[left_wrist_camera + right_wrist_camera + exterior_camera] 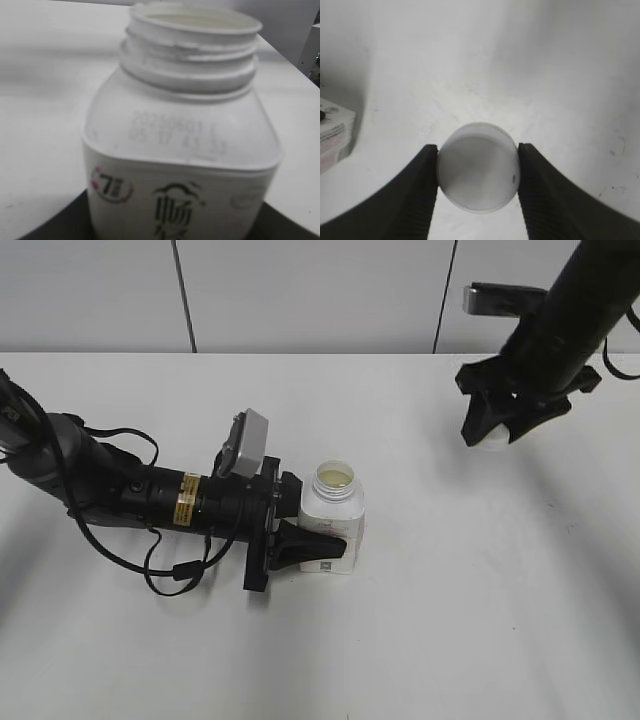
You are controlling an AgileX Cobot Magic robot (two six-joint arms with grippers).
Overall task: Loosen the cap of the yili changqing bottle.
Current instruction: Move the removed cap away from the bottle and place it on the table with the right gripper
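Note:
The robot's right gripper needs to release the white cap, now off the bottle in its fingers, on the bare table (541,526) across from the bottle, well clear of the bottle.
The yili changqing bottle (332,515) stands upright near the middle of the table with its neck open and pale yellowish contents showing. My left gripper (315,540) is shut on the bottle's body; the left wrist view shows the bottle (180,150) close up with bare threads and dark fingers at both lower corners. The cap (478,167), round and white, is off the bottle and sits between the fingers of my right gripper (478,170), which is shut on it. In the exterior view my right gripper (495,430) is at the far right, raised well above the table, with a bit of the white cap (493,446) showing under it.
The white table (450,620) reaches back to a pale panelled wall. A corner of the bottle's label (332,132) shows at the left edge of the right wrist view. Black cables (175,575) trail beside the left arm.

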